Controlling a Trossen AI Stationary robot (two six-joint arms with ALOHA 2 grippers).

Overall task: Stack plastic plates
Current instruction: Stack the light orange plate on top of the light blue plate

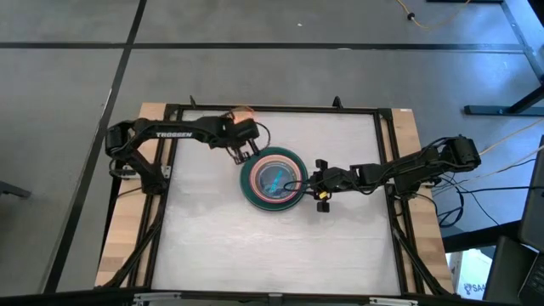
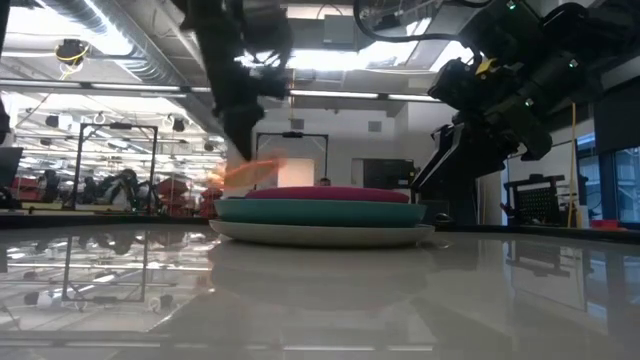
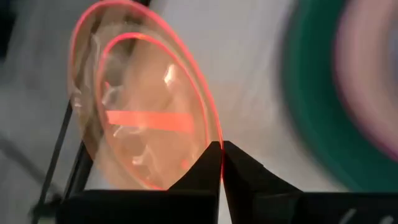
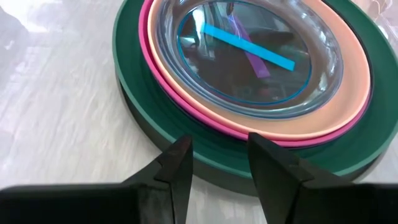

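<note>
My left gripper sets the orange plate down next, releasing it on the translucent blue plate atop the stack [image 1: 275, 178].
A stack of plates [image 1: 272, 178] lies mid-table. From the bottom up it shows grey [image 2: 320, 234], teal [image 4: 134, 106], magenta [image 4: 186, 99] and peach [image 4: 348, 74] plates, with a translucent blue one [image 4: 249, 56] on top. My left gripper [image 3: 222, 149] hovers by the stack's far-left side [image 1: 242, 153], shut on a translucent orange plate [image 3: 143, 106]. My right gripper [image 4: 217, 152] is open and slanted downward at the stack's right side [image 1: 313, 181], its fingertips just before the teal rim. My left gripper pinches the orange plate's rim [image 3: 213, 134] between its two fingers, coming from above. The plate is lifted clear and held tilted, reaching out past the fingers [image 2: 250, 172], beyond the stack's far-left edge. Whether my right gripper's fingertips [image 4: 180, 152] touch the teal rim, I cannot tell.
A black frame [image 1: 272, 109] runs round the white table top. Bare table top lies toward the near edge [image 1: 272, 246] and left of the stack.
</note>
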